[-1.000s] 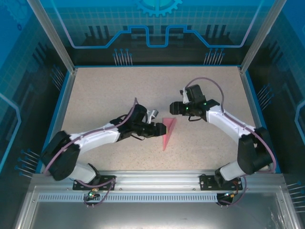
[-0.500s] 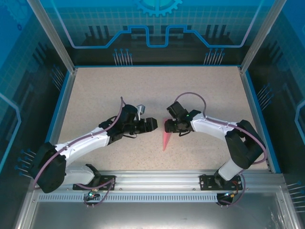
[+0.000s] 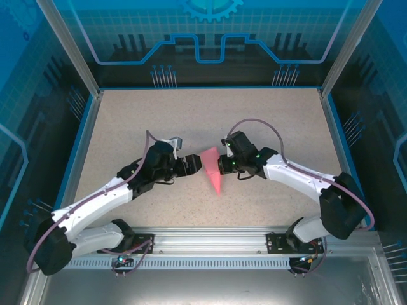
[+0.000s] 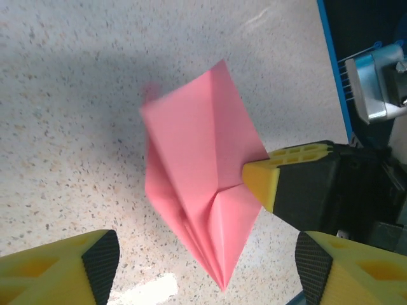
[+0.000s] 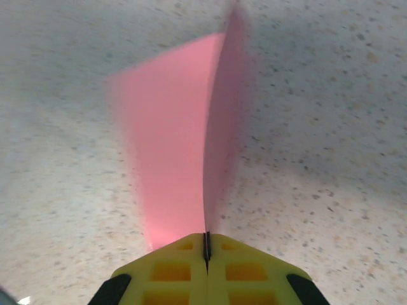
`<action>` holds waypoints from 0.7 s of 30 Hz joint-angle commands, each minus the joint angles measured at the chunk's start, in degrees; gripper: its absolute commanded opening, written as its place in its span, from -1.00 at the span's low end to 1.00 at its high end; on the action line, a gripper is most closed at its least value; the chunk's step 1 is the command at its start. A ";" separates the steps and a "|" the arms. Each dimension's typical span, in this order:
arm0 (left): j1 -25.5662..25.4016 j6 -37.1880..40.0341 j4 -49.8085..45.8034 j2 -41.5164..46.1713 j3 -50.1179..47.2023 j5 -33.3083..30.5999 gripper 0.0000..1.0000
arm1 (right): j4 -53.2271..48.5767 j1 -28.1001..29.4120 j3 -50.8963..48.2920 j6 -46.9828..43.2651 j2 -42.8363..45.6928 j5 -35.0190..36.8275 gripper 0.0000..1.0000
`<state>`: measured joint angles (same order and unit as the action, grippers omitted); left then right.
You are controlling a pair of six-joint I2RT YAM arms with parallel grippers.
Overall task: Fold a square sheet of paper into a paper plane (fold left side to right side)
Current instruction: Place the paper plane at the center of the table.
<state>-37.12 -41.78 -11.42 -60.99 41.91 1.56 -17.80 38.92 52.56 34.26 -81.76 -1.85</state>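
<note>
The pink paper is tilted crooked in my right gripper's pinch on its side edge, so I should open and pinch the middle fold [image 4: 202, 240] before I lay it down flat.
The pink paper [image 3: 214, 171], folded into a slim pointed plane shape, lies mid-table with its tip toward the near edge. My right gripper [image 3: 220, 164] is shut on its right edge. In the right wrist view the yellow fingers [image 5: 184, 270] meet with the paper [image 5: 172, 146] pinched between them, one flap standing on edge. My left gripper [image 3: 194, 164] stands open just left of the paper. In the left wrist view the folded paper [image 4: 197, 171] sits ahead of the left gripper [image 4: 206, 259], untouched by its pads, with the right gripper's yellow fingertip [image 4: 280, 178] on the paper's right side.
The speckled tabletop [image 3: 140, 121] lies inside a blue rim [image 3: 82, 146], with a metal rail [image 3: 210, 238] along the near edge. Both arms reach inward and nearly meet at the centre.
My right gripper moved left onto the paper and shut on its edge, and the paper's upper corner swung leftward. My left gripper drew back a little and opened wider.
</note>
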 commanded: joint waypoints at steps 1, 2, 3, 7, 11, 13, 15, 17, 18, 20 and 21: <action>0.29 1.79 -3.07 2.10 -0.65 -3.72 0.56 | 6.49 -3.17 -6.54 -0.08 -0.69 -7.83 -1.00; 0.32 1.79 -3.17 2.19 -0.63 -3.81 0.57 | 7.32 -4.13 -7.93 -0.06 -1.13 -7.88 -1.00; 0.30 1.86 -3.31 2.12 -0.54 -3.81 0.57 | 7.66 -4.84 -8.97 -0.30 -1.61 -7.40 -1.00; 0.30 1.70 -3.27 0.88 -0.19 -3.42 0.59 | 10.59 -9.73 -13.38 -0.91 -4.27 -9.12 -0.94; 0.30 1.61 -2.92 -0.30 0.35 -2.61 0.59 | 7.35 -12.02 -14.24 -3.16 -2.94 -5.75 -0.64; 0.30 1.57 -2.69 -0.66 0.57 -2.35 0.59 | 4.53 -12.27 -13.72 -4.54 -1.40 -2.81 -0.51; 0.34 1.61 -2.55 -1.10 0.72 -2.21 0.60 | 0.99 -12.38 -12.73 -5.47 -0.44 0.17 -0.42; 0.30 1.66 -2.38 -1.63 1.04 -1.98 0.59 | -3.41 -12.37 -11.17 -6.04 0.01 3.61 -0.31; 0.30 1.68 -2.26 -1.82 1.07 -1.85 0.59 | -5.36 -12.33 -10.42 -6.28 0.17 4.84 -0.29; 0.30 1.77 -2.13 -2.27 1.28 -1.69 0.60 | -9.07 -11.67 -8.61 -6.90 1.26 6.77 -0.23; 0.33 1.83 -2.17 -2.28 1.33 -1.68 0.60 | -10.31 -11.12 -7.87 -7.01 2.11 7.29 -0.21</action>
<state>-37.12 -41.52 -13.50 -62.76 41.91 -0.62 -20.91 27.09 41.87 29.04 -82.13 0.89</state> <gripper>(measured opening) 0.799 0.391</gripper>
